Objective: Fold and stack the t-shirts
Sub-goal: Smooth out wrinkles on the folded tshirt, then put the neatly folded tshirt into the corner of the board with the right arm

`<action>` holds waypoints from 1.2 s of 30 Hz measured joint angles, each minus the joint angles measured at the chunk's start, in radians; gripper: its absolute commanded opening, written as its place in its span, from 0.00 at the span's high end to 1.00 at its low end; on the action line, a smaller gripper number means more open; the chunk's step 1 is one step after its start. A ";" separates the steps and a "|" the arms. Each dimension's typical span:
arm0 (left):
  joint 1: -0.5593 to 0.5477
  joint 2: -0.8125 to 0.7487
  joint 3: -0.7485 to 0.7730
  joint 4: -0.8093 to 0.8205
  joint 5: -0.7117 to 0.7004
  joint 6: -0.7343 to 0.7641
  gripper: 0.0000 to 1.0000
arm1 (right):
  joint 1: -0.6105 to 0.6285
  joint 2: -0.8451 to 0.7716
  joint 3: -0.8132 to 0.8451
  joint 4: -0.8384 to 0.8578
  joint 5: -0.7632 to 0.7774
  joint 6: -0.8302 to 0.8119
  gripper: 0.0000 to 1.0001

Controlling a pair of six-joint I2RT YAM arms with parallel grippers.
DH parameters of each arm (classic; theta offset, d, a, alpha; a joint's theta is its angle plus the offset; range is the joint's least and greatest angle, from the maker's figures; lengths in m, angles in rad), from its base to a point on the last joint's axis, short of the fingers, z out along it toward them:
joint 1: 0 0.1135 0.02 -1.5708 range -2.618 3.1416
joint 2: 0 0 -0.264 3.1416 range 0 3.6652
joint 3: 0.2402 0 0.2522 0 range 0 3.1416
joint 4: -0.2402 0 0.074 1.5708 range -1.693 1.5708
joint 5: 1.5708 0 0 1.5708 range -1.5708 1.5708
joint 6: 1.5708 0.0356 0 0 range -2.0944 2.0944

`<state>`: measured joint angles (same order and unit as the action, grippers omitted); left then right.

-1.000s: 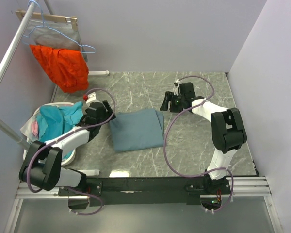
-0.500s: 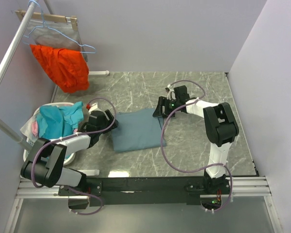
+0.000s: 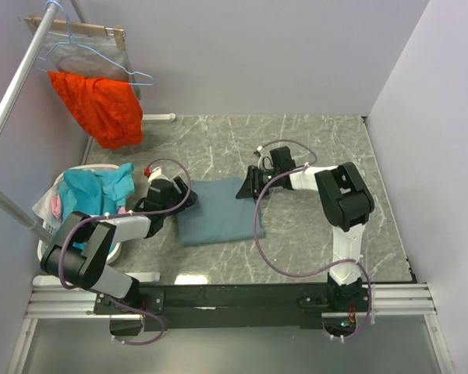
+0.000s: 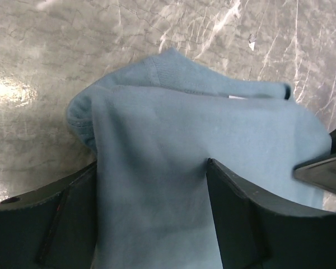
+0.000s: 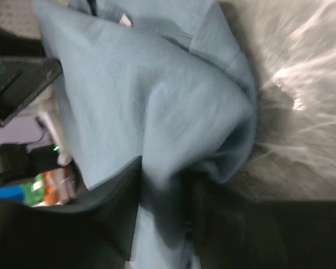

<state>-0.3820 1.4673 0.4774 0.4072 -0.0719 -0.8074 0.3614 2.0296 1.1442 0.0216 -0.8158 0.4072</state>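
Note:
The robot's right gripper is pinching a bunched fold near the t-shirt's collar end, so it should open and grip the t-shirt's side nearer its middle (image 3: 255,210) before moving it.
A slate-blue t-shirt (image 3: 214,209) lies folded on the marble table (image 3: 312,148). My left gripper (image 3: 179,196) sits low at its left edge; in the left wrist view (image 4: 152,163) the jaws stand wide apart with the shirt (image 4: 185,123) lying between them. My right gripper (image 3: 246,185) is at the shirt's upper right corner; in the right wrist view (image 5: 165,168) the jaws are pinched on a bunched fold of the shirt (image 5: 129,84). The small white neck label (image 4: 235,97) shows near the collar and also shows in the right wrist view (image 5: 125,21).
A white basket (image 3: 113,249) at the left holds teal clothes (image 3: 93,191). A bright orange garment (image 3: 101,105) hangs from a rail (image 3: 15,86) at the back left. Walls close the back and right sides.
Both grippers moved inward onto the shirt. The right one slid left from the bare table to the shirt's right corner and closed on it, bunching that edge. The left one came down onto the left edge.

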 measured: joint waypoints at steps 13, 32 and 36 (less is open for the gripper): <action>0.000 -0.016 -0.018 0.009 -0.006 -0.010 0.26 | -0.064 0.056 -0.108 0.295 -0.201 0.284 0.35; -0.004 -0.326 -0.068 -0.207 -0.071 0.000 0.24 | -0.087 -0.272 -0.233 -0.117 0.181 -0.005 0.30; -0.004 -0.356 -0.128 -0.208 -0.049 -0.009 0.24 | -0.076 -0.291 -0.278 -0.086 0.161 0.014 0.30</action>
<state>-0.3859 1.1118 0.3496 0.1993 -0.1207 -0.8162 0.2852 1.7390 0.8658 -0.0647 -0.6548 0.4213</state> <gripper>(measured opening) 0.762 0.696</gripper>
